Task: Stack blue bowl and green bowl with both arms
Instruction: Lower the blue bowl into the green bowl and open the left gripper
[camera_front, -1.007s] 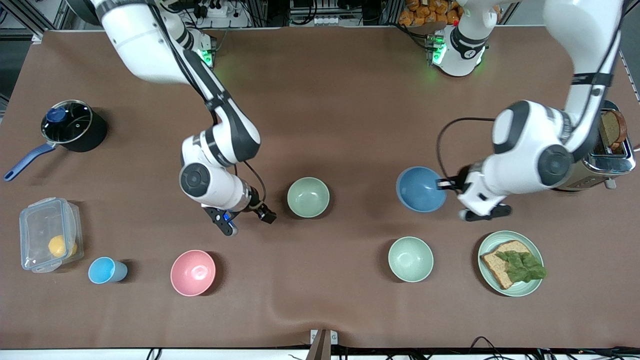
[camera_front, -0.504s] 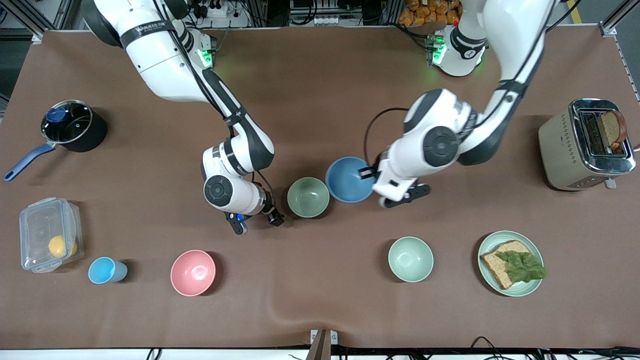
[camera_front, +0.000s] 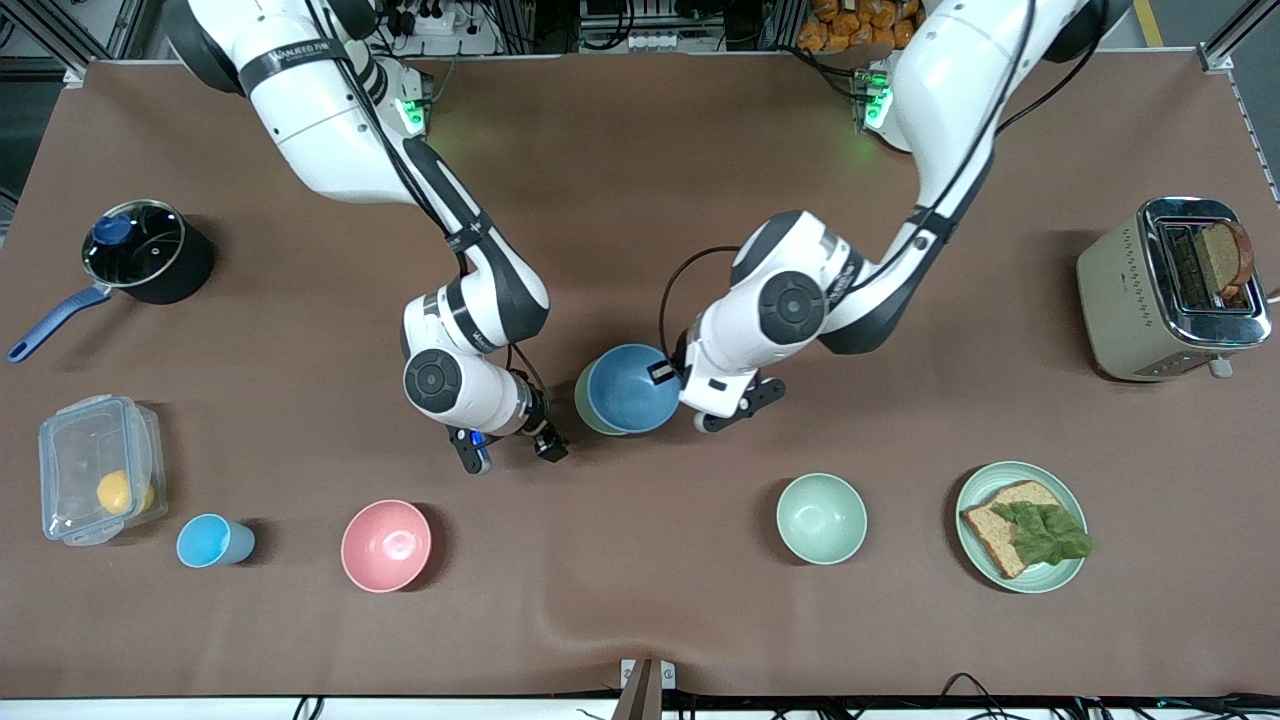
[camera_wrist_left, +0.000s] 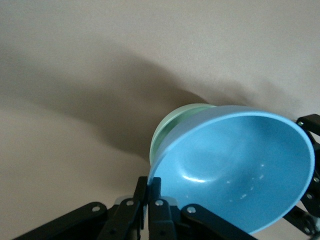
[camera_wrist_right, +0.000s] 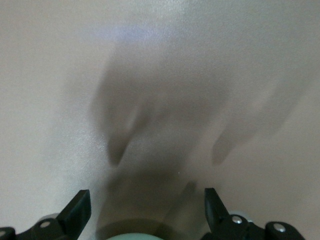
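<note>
The robot's left gripper will release the sky-blue bowl inside the sage-green bowl (camera_front: 617, 394) that sits under it, between the robot's two grippers. The sky-blue bowl is now tilted over it.
My left gripper (camera_front: 662, 372) is shut on the rim of the sky-blue bowl (camera_front: 628, 388) and holds it tilted over the sage-green bowl (camera_front: 582, 398), covering most of it. In the left wrist view the fingers (camera_wrist_left: 155, 186) pinch the blue bowl's (camera_wrist_left: 240, 165) rim, and the green bowl (camera_wrist_left: 172, 125) shows under it. I cannot tell whether the bowls touch. My right gripper (camera_front: 512, 447) is open and low, beside the green bowl toward the right arm's end. In the right wrist view it (camera_wrist_right: 145, 207) holds nothing, and the green bowl's rim (camera_wrist_right: 135, 236) just shows between its fingers.
A paler mint bowl (camera_front: 821, 518), a plate with bread and lettuce (camera_front: 1060, 578), a pink bowl (camera_front: 386, 545) and a light-blue cup (camera_front: 213, 541) stand nearer the front camera. A clear container (camera_front: 100, 482), a pot (camera_front: 145, 250) and a toaster (camera_front: 1172, 288) stand at the table's ends.
My left gripper carried the blue bowl from near the toaster toward the right arm's end until it was over the green bowl. My right gripper moved closer to the green bowl and stopped.
</note>
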